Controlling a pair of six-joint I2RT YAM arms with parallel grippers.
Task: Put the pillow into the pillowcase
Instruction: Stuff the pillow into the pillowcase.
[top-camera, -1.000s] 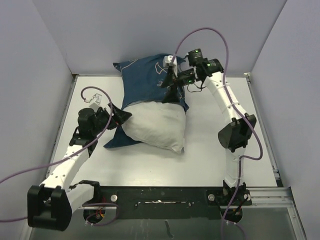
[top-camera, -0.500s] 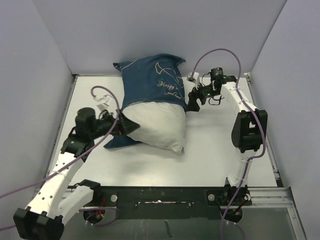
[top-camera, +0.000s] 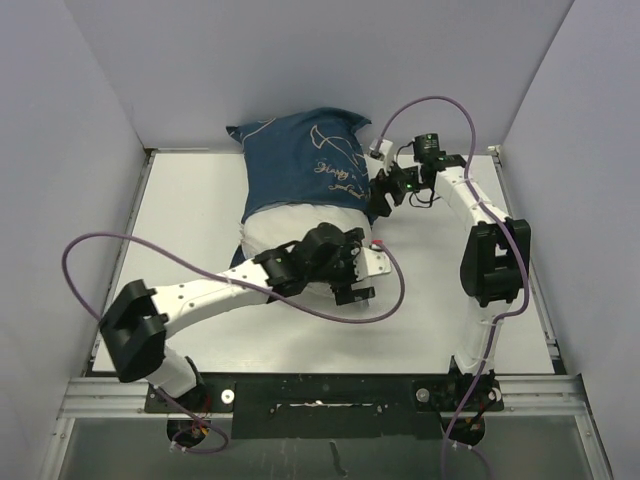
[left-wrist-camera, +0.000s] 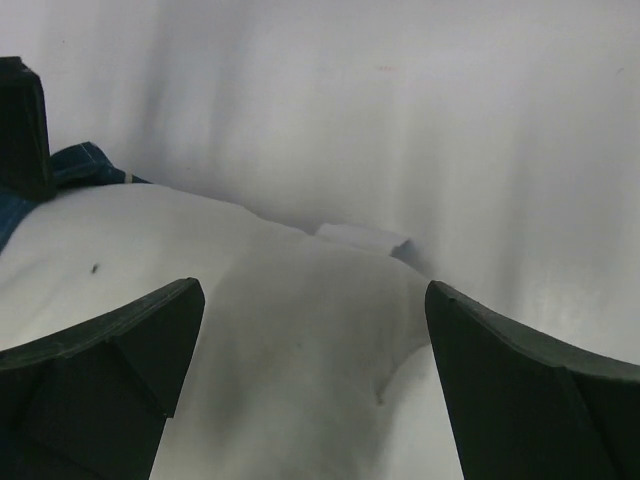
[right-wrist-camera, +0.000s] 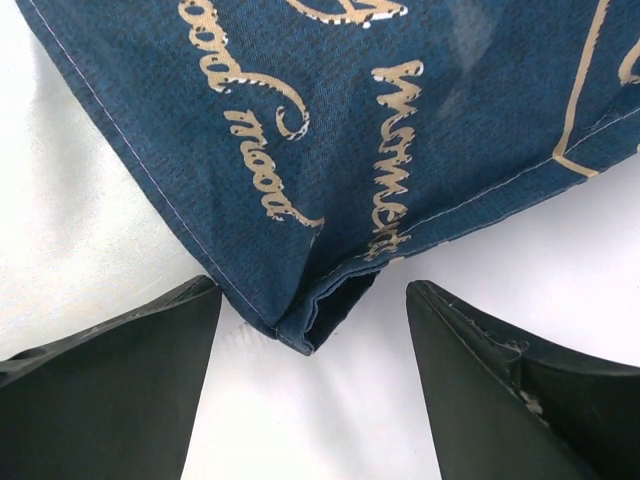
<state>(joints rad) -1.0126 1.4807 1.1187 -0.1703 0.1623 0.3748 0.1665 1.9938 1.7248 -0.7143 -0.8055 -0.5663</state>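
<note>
I move my left gripper to the navy pillowcase next and close it on its opening's edge (top-camera: 347, 205) below the lettering, beside my right gripper.
The navy pillowcase (top-camera: 300, 160) lies at the back of the table with the white pillow (top-camera: 272, 226) sticking out of its near mouth. My left gripper (top-camera: 352, 290) reaches across the pillow's near right end. In the left wrist view the left gripper (left-wrist-camera: 315, 345) is open, and the pillow (left-wrist-camera: 290, 330) fills the space between the fingers (left-wrist-camera: 120, 350). My right gripper (top-camera: 381, 196) sits at the pillowcase's right hem corner. In the right wrist view the right gripper (right-wrist-camera: 312, 350) is open, with the hem corner of the pillowcase (right-wrist-camera: 320, 310) hanging between the jaws, touching neither.
Grey walls (top-camera: 300, 60) close in the white table (top-camera: 180, 200) at the back and both sides. The left arm's purple cable (top-camera: 130, 240) loops over the table's left part. A rail (top-camera: 320, 392) with the arm bases runs along the near edge.
My left arm swung from the pillow's left side across to its near right end. My right gripper came down from the pillowcase's top right to its hem corner, its jaws narrowing a little.
</note>
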